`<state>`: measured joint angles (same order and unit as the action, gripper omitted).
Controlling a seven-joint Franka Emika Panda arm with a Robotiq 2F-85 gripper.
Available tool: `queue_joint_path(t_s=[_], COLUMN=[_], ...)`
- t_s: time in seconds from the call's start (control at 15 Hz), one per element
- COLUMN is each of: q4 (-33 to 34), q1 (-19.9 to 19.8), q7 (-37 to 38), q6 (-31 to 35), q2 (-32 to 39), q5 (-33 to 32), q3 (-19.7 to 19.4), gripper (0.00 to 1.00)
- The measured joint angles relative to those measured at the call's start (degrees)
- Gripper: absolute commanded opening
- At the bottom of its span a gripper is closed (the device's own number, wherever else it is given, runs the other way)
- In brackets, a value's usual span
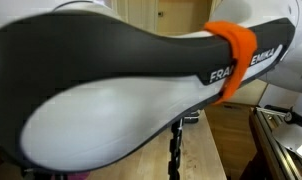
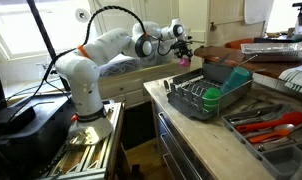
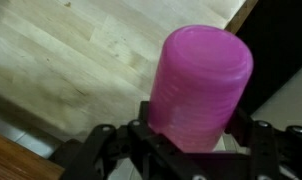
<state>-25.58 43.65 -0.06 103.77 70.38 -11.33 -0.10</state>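
Observation:
The pink cup, now held above the countertop, will be let go by my gripper on the pale wooden countertop point(image 1: 89, 157) beneath the arm's white and black link.
A pink plastic cup point(image 3: 201, 85) fills the middle of the wrist view, and my gripper point(image 3: 191, 135) is shut on its lower part, one black finger point(image 3: 141, 125) on each side. Below it lies a pale wooden countertop point(image 3: 81, 60), with a dark edge at the right. In an exterior view the gripper point(image 2: 181, 47) hangs at the end of the outstretched white arm point(image 2: 111, 45), with the pink cup point(image 2: 182, 60) under it, above the far end of the counter. The arm's white and black link point(image 1: 121, 70) blocks most of an exterior view, so the cup is hidden there.
A dish rack point(image 2: 194, 104) with green items and a blue container point(image 2: 226, 72) stands on the counter to the cup's right. A tray of red-handled tools point(image 2: 271, 125) lies nearer the camera. A black box point(image 2: 21, 125) sits beside the robot base. A black cable point(image 1: 175, 150) hangs in front of the wooden countertop.

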Motion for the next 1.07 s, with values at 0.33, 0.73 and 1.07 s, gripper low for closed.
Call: queue_joint_path(t_s=[0.33, 0.73, 1.07], q4=[-0.05, -0.62, -0.32], q1=[-0.26, -1.15, -1.04], q7=[-0.52, 0.07, 0.73], q6=[0.01, -1.64, -0.92], q2=[-0.01, 0.53, 1.09], q5=[0.55, 1.14, 0.33], q3=[0.29, 0.46, -0.71], gripper=[0.50, 0.50, 0.50])
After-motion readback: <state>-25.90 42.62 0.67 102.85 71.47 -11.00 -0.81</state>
